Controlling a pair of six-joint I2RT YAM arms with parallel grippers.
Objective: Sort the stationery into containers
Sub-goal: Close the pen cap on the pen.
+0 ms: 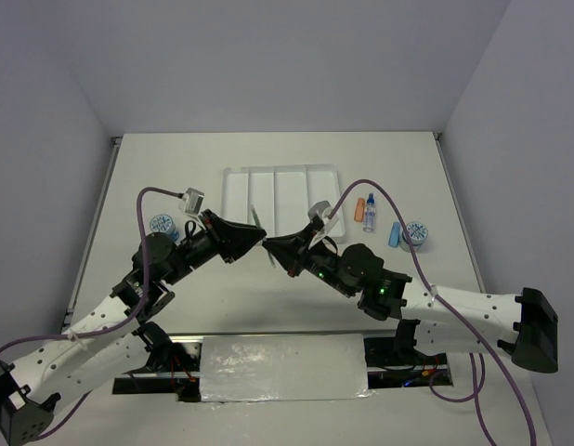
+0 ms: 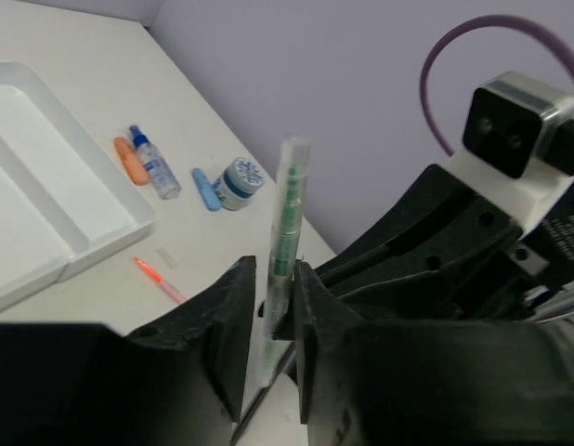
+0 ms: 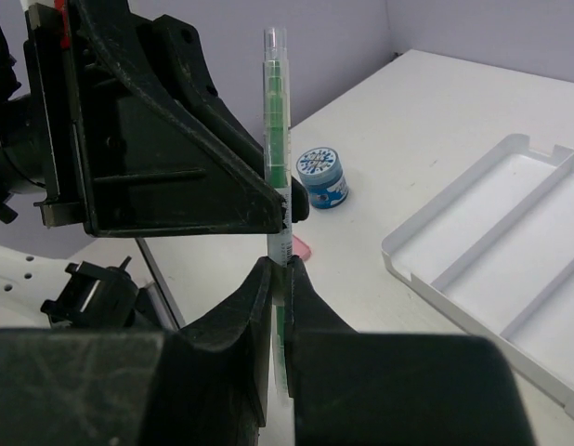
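The left gripper is around the green pen's middle, tight against the right gripper's fingers, so it should open and take the pen's upper end [image 3: 276, 48].
The thin green pen [image 3: 276, 139] stands upright between my two grippers, which meet tip to tip over the table's middle. My right gripper [image 3: 278, 279] is shut on the pen's lower part. My left gripper [image 2: 273, 288] has its jaws around the same pen [image 2: 287, 223], with a narrow gap on one side. In the top view the left gripper [image 1: 258, 239] and right gripper [image 1: 272, 247] almost touch. The white four-compartment tray [image 1: 233, 186] lies just beyond them. The orange pen [image 2: 159, 281] lies on the table beside the tray's corner.
Right of the tray lie an orange capsule [image 1: 359, 210], a blue-capped bottle [image 1: 370, 214], a blue capsule [image 1: 395, 234] and a blue-white tub [image 1: 418, 231]. A second tub [image 1: 163, 225] sits left, by the left arm. A pink piece [image 3: 304, 249] lies under the grippers.
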